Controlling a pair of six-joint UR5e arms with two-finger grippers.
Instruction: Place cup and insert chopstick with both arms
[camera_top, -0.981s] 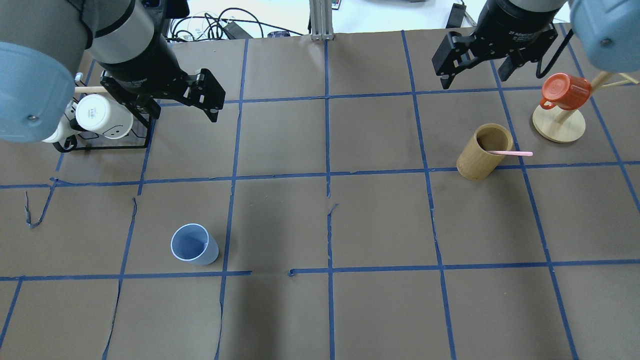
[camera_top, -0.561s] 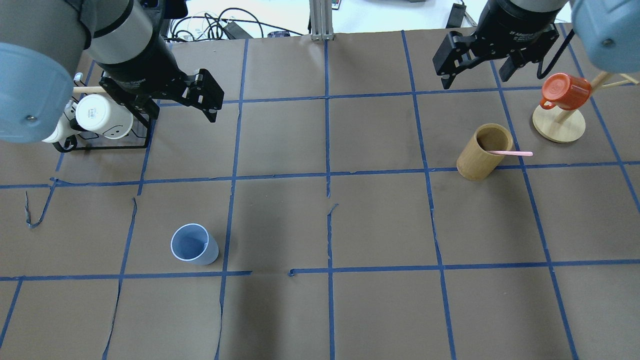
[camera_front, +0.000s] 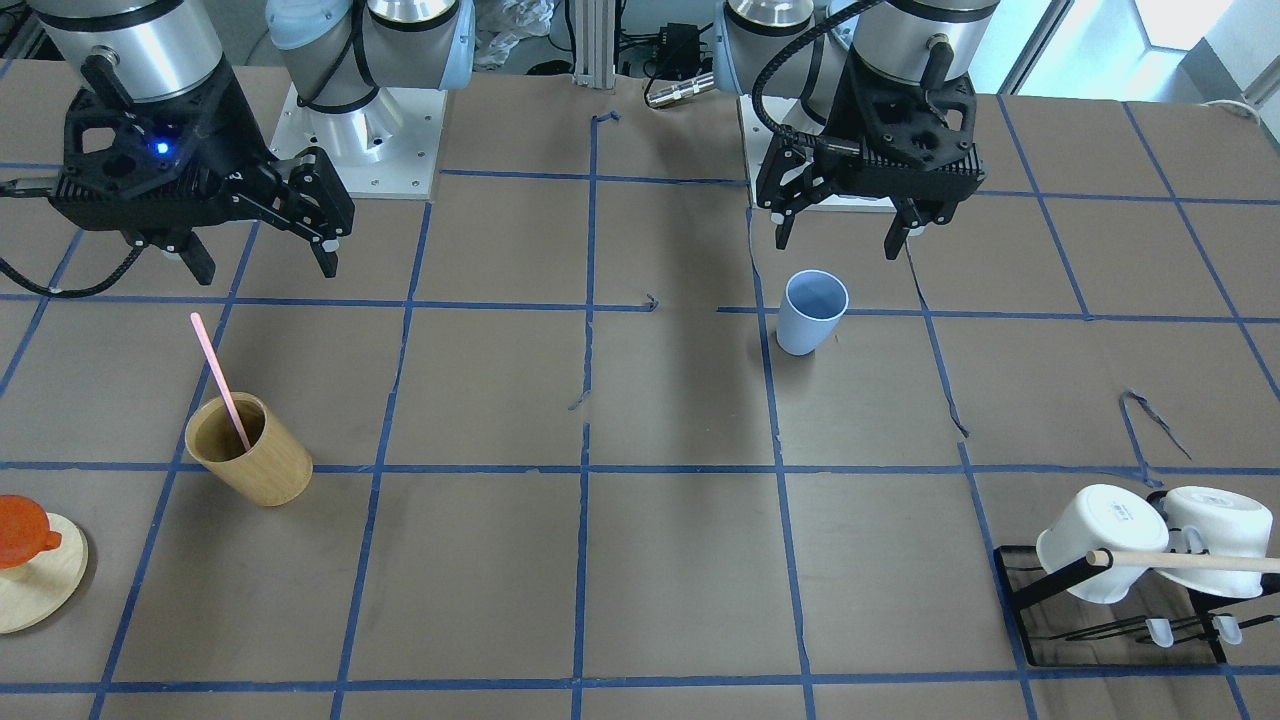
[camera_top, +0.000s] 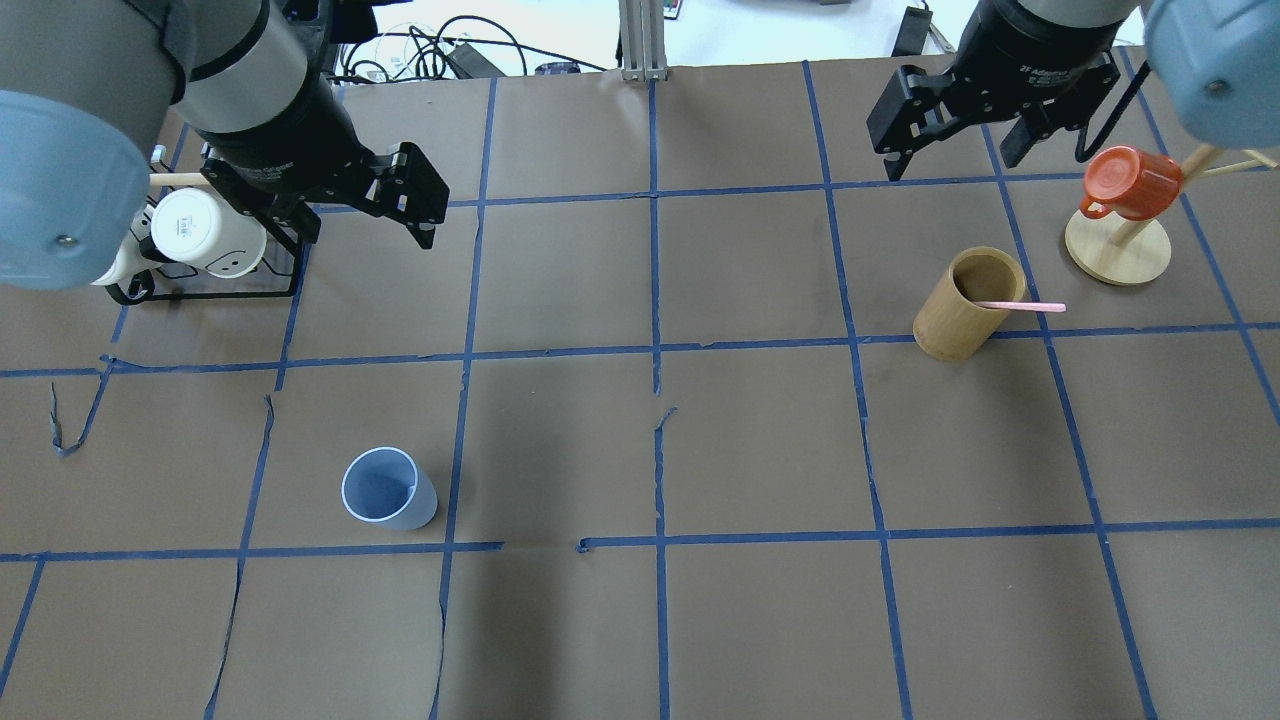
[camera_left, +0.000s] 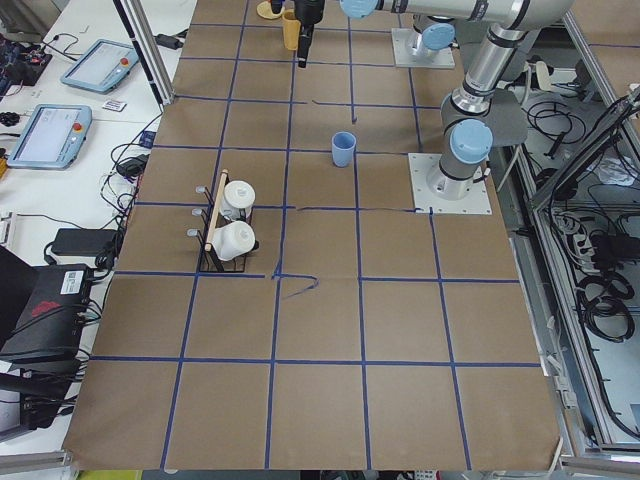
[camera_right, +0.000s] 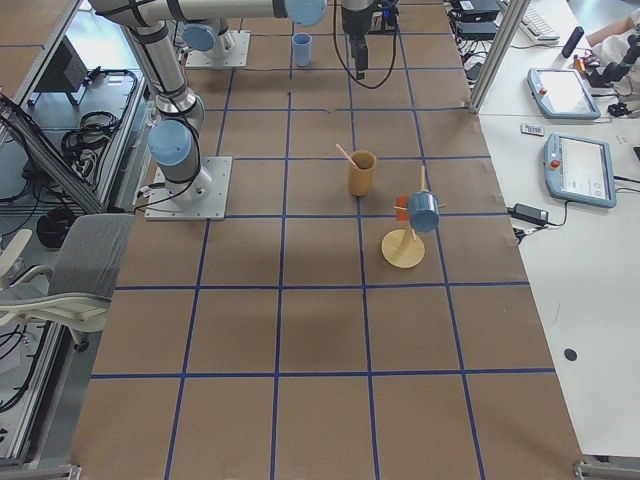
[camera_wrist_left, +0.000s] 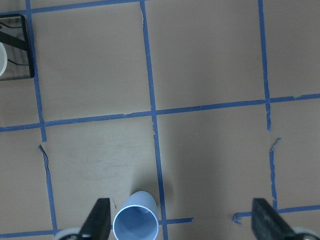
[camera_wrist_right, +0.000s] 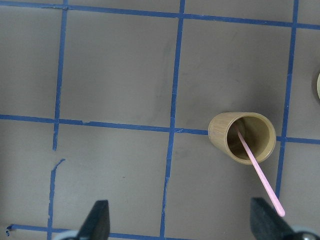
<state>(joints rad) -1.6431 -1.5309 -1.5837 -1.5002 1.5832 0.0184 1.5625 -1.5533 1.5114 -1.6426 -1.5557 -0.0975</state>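
The pink chopstick's upper end (camera_front: 198, 323) (camera_wrist_right: 280, 212), above the wooden cup's rim, is the next place my right gripper needs to move to, and it should close there.
The light-blue cup (camera_top: 388, 490) stands upright on the brown table, near my side on the left; it also shows in the front view (camera_front: 810, 312) and at the bottom of the left wrist view (camera_wrist_left: 136, 225). The pink chopstick (camera_top: 1020, 306) leans inside a tan wooden cup (camera_top: 968, 305) on the right, its tip past the rim, as in the right wrist view (camera_wrist_right: 260, 175). My left gripper (camera_front: 838, 240) hangs open and empty, high above the table over the blue cup. My right gripper (camera_front: 262, 268) is open and empty, high above the table near the wooden cup.
A black wire rack with white mugs (camera_top: 205, 235) and a wooden rod sits at the far left. An orange mug (camera_top: 1130, 185) hangs on a wooden stand (camera_top: 1118, 255) at the far right. Blue tape lines grid the table.
Both grippers have shifted only slightly and stay open. The blue cup, wooden cup and chopstick have not moved.
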